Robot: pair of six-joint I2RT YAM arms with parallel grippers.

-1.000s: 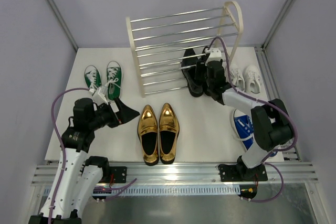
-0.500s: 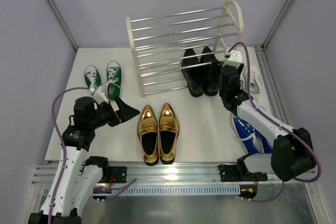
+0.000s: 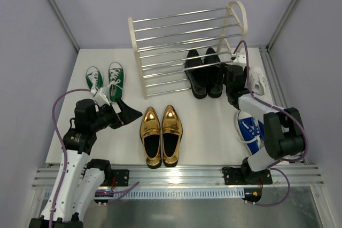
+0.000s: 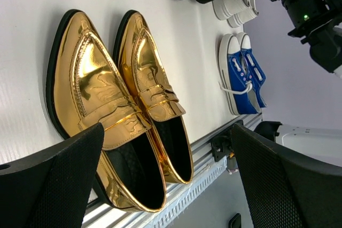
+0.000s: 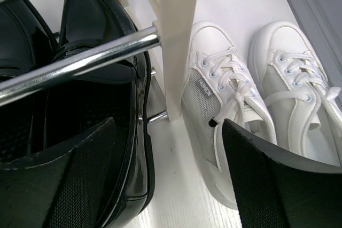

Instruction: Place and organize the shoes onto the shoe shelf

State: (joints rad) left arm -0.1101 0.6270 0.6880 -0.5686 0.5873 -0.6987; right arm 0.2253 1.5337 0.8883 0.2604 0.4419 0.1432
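Observation:
Next, my right gripper takes the shelf's side panel there [image 5: 174,68] and pulls the shoe shelf straight, because it slants, with its end near the white sneakers too far back.
The shoe shelf [image 3: 187,41] stands at the back, with cream side panels and chrome rods. The glossy black dress shoes [image 3: 203,73] sit side by side in its lower right part, heels toward me. My right gripper [image 3: 234,76] is open and empty, low between the right black shoe [image 5: 96,100] and the white sneakers [image 5: 230,94], beside the shelf's side panel [image 5: 176,41]. My left gripper [image 3: 128,115] is open and empty, just left of the gold loafers [image 3: 161,132]. The loafers also show in the left wrist view [image 4: 117,94].
Green canvas sneakers [image 3: 105,78] lie at the left of the shelf. Blue canvas sneakers [image 3: 248,129] lie at the right front, under my right arm. The white sneakers [image 3: 257,80] lie right of the shelf near the table's right rail. The front rail [image 3: 176,174] runs along the near edge.
My right gripper has drawn away from the right black shoe and swung right toward the white sneakers. The black pair stays in the shelf. The left arm has not moved.

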